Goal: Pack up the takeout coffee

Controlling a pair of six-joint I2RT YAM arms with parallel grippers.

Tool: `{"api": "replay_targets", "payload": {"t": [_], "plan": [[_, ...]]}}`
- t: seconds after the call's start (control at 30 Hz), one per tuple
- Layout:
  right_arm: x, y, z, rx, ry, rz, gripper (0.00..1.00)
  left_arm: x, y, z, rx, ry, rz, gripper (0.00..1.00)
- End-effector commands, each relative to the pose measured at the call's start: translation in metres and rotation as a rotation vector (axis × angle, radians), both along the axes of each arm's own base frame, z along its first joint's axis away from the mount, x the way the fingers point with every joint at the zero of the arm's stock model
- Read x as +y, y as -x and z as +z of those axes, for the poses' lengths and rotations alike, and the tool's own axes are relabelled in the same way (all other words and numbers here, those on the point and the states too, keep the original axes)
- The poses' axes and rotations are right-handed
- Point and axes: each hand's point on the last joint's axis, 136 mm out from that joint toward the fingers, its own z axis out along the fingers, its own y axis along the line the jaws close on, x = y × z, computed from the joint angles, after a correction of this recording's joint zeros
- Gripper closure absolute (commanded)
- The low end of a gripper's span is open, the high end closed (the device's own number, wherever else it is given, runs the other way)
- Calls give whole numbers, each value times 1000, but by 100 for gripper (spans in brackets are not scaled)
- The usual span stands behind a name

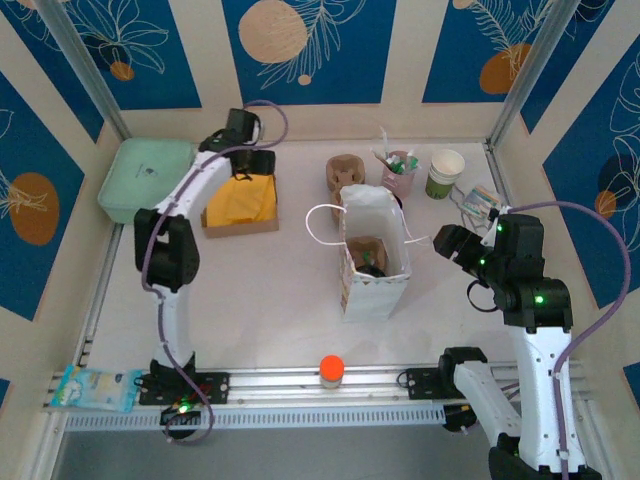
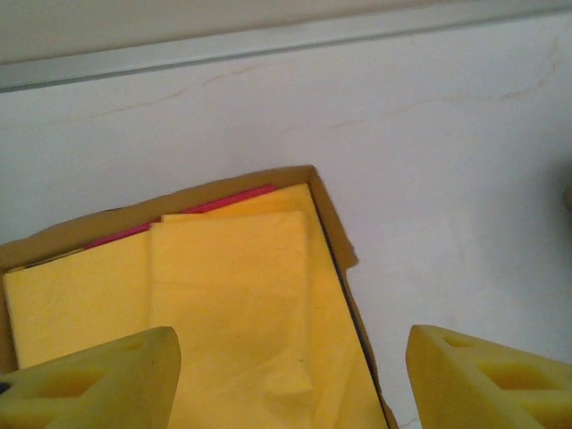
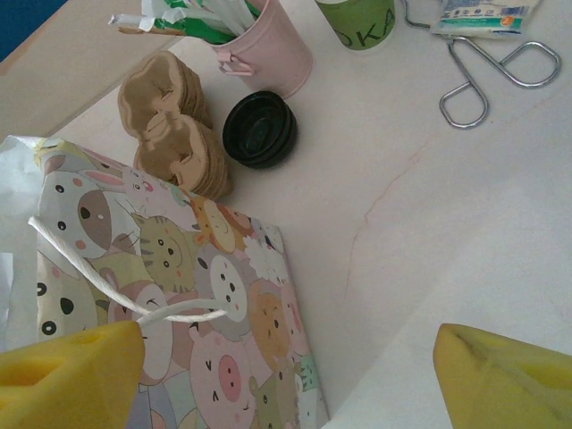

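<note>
The open fingers of my left gripper reach past the cardboard box's edge, so they should narrow, go down inside and pinch the top yellow napkin (image 2: 255, 357) into a fold.
The animal-print gift bag (image 1: 372, 285) stands open mid-table. Deep inside it, beside a brown pulp carrier, sits a dark round lid over a green side. It looks like the takeout coffee (image 1: 372, 264), mostly hidden by the bag walls. My right gripper (image 1: 447, 241) hovers just right of the bag, open and holding nothing. In the right wrist view, the right gripper (image 3: 286, 349) has the bag's printed side (image 3: 179, 268) and white cord handle at its left. My left gripper (image 1: 262, 160) is open over the cardboard box of yellow napkins (image 2: 232, 304), and it (image 2: 290, 357) holds nothing.
Behind the bag are stacked brown pulp carriers (image 3: 174, 121), a loose black lid (image 3: 259, 128), the pink cup of sticks (image 3: 268, 49) and the lidless green-and-white cup (image 1: 445, 172). A wire clip (image 3: 487, 76) lies at the right. A mint lidded tub (image 1: 145, 178) sits far left. An orange-capped bottle (image 1: 331, 370) stands on the front rail.
</note>
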Motion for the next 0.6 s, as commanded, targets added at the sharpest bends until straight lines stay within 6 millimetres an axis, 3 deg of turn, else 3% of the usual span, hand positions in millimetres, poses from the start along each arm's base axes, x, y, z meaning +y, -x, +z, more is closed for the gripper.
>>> {"api": "replay_targets", "payload": {"t": [0.0, 0.57], "plan": [[0, 1, 0, -3, 7, 3, 15, 8, 14, -48, 129, -197, -33, 32], [2, -1, -1, -3, -1, 8, 15, 16, 19, -103, 233, -298, -34, 40]]}}
